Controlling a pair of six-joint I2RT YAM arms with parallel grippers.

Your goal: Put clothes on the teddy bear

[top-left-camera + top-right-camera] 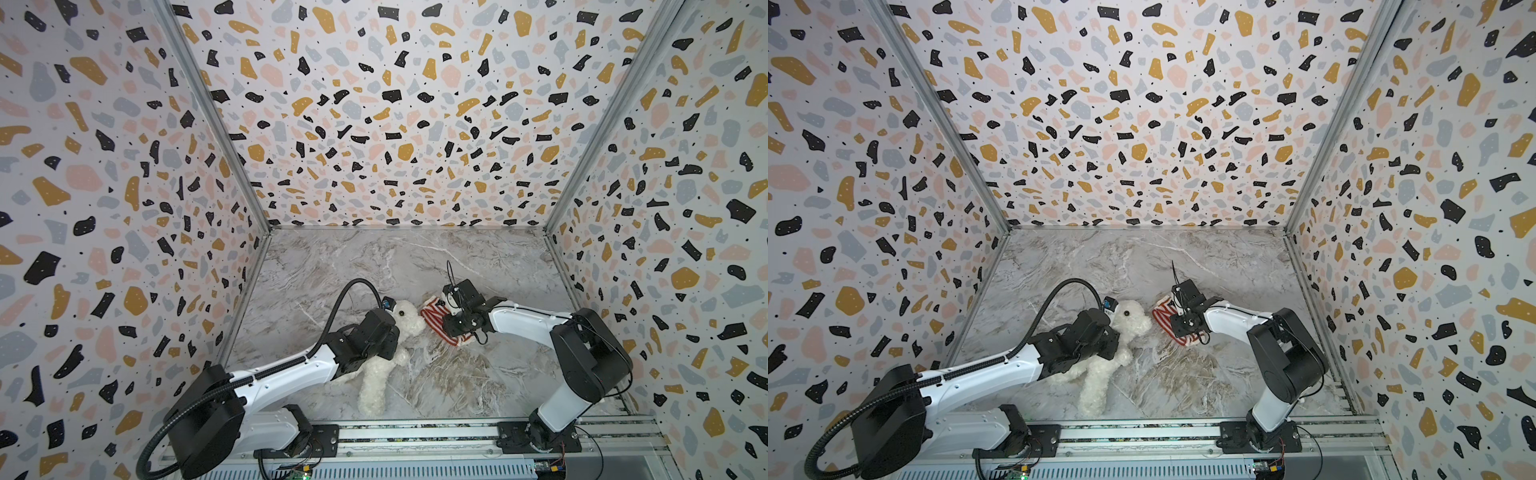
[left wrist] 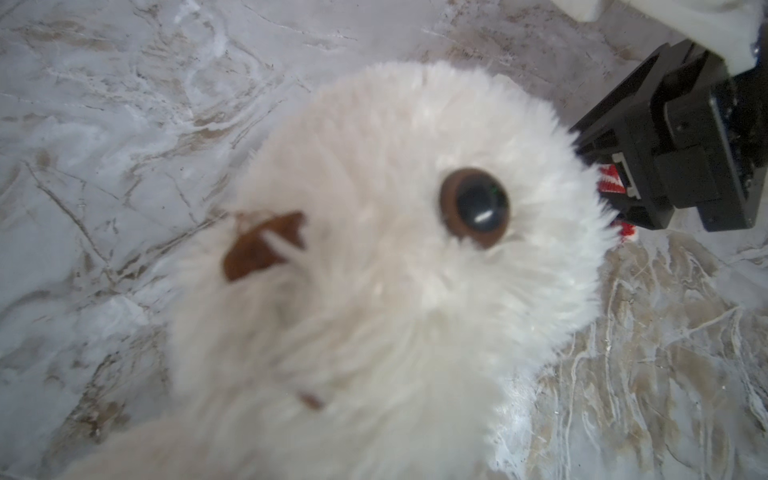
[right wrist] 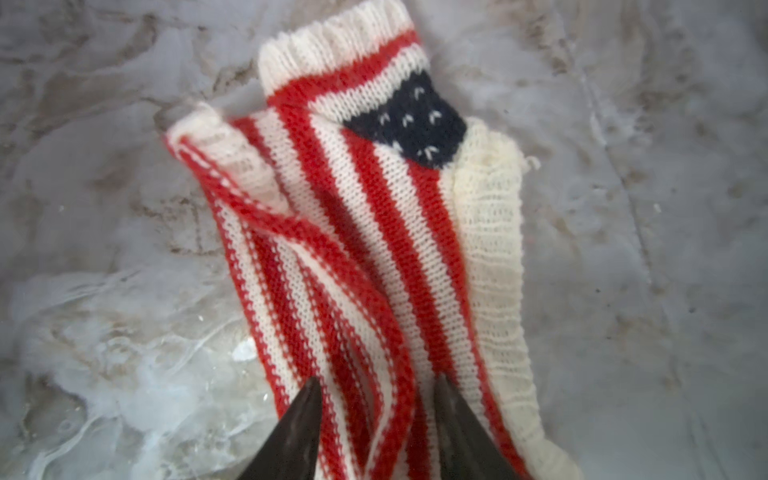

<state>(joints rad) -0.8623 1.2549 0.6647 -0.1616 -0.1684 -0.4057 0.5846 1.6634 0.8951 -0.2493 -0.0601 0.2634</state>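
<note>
The teddy bear's face lies crooked to the left gripper, so the robot should open it, regrip squarely below the teddy bear's chin (image 2: 320,444) and bring the bear's head to the striped top.
The teddy bear (image 1: 405,316), white and fluffy, lies on its back on the marble table with its head toward the back wall. Its face fills the left wrist view (image 2: 395,249). My left gripper (image 1: 395,334) sits at the bear's neck and chest, shut on it, with the fingers buried in fur. Just right of the bear's head lies the red-and-white striped knit top (image 1: 432,313) with a navy starred patch (image 3: 411,120). My right gripper (image 3: 376,399) stands over the top's lower end, open, its fingertips (image 3: 309,399) straddling bunched folds of the knit.
The marble table (image 1: 415,257) is boxed in by terrazzo-patterned walls (image 1: 395,124) at the back and on both sides. A metal rail (image 1: 415,436) carrying both arm bases runs along the front edge. The bear's leg (image 1: 374,390) reaches toward that rail.
</note>
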